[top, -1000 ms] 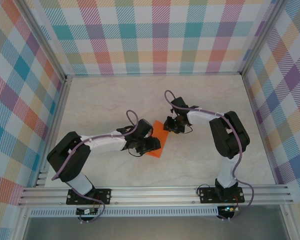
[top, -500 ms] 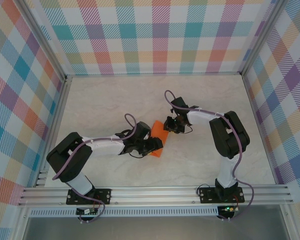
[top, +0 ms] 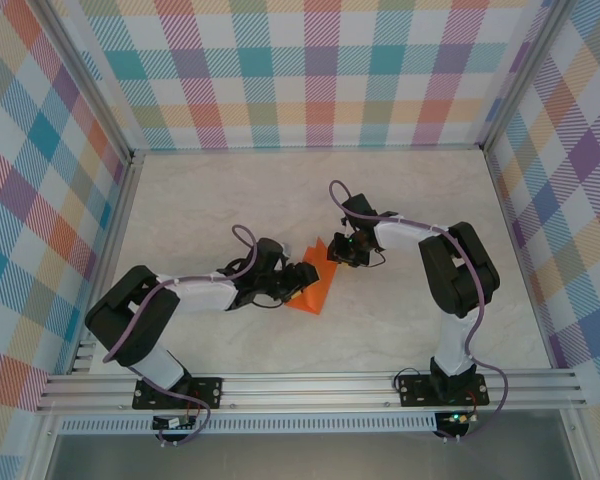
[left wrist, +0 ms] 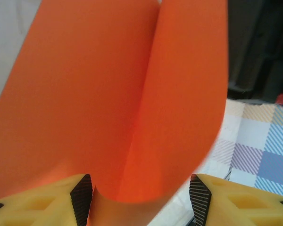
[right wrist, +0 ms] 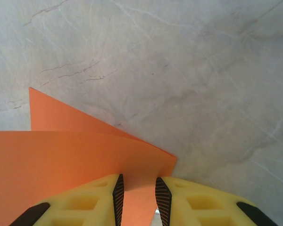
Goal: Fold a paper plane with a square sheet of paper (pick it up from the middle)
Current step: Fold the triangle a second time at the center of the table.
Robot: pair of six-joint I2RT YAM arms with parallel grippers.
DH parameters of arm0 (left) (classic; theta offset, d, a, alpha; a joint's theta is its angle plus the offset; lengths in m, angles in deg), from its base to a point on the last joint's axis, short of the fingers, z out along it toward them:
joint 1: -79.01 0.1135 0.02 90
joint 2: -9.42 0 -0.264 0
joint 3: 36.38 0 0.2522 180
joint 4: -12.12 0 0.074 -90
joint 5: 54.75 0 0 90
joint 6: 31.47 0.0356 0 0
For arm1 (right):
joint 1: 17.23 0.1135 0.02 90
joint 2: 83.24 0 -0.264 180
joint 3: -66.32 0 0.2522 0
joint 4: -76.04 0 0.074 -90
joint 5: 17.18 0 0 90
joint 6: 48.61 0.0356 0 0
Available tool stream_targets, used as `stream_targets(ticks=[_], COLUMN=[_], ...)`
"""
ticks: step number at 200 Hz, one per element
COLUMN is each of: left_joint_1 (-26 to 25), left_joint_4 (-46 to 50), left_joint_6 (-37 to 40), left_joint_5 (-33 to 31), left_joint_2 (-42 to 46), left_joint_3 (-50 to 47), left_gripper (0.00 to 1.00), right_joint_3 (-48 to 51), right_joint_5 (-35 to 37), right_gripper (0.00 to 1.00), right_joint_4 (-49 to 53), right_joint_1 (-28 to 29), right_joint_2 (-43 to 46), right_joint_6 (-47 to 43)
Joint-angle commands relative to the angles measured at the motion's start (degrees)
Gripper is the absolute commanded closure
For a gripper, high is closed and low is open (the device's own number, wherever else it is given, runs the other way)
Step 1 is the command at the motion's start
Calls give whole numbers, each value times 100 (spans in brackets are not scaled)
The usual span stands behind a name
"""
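The sheet's curled bend bulges wide in the open fingers of my left gripper, so that gripper should pinch the sheet shut at the crease (left wrist: 136, 120) before lifting it.
The square sheet of paper (top: 314, 291) is bright orange and lies bent at mid-table, one flap raised. My left gripper (top: 301, 279) is at its left side and open. In the left wrist view the curled sheet (left wrist: 108, 94) bulges between the wide-set fingers (left wrist: 81, 198), touching the left pad and stopping short of the right one. My right gripper (top: 338, 252) is at the sheet's far right corner. In the right wrist view its narrow-set jaws (right wrist: 140, 197) are shut on a raised layer of the sheet (right wrist: 75, 155), above a lower layer on the table.
The pale marbled table (top: 210, 200) is walled by plaid panels (top: 320, 70) at the back and both sides. An aluminium rail (top: 310, 385) runs along the near edge by both arm bases.
My left arm has drawn back to the left and its jaws opened slightly. The sheet has bent up more, with a flap now standing. The right gripper has stayed put.
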Motion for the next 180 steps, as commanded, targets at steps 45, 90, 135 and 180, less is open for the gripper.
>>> stream_targets(ticks=[45,90,135,180], left_joint_1=[169,212,338,343], left_joint_4=[-121,474,543,735], left_joint_6=[1094,2041,2226,2190], left_joint_5=[775,753,672,708], left_joint_2=[-412,-345,-739,-857], left_joint_3=[360,653,1043,1019], left_gripper=[42,43,47,54], right_joint_3=[302,293,302,292], right_joint_5=[28,34,39,33], right_gripper=[71,71,71,71], right_joint_4=[-32,-32,-22,-16], right_joint_1=[104,104,104,105], right_joint_2=[-610,-644,-646,-633], right_joint_6=[68,54,71,76])
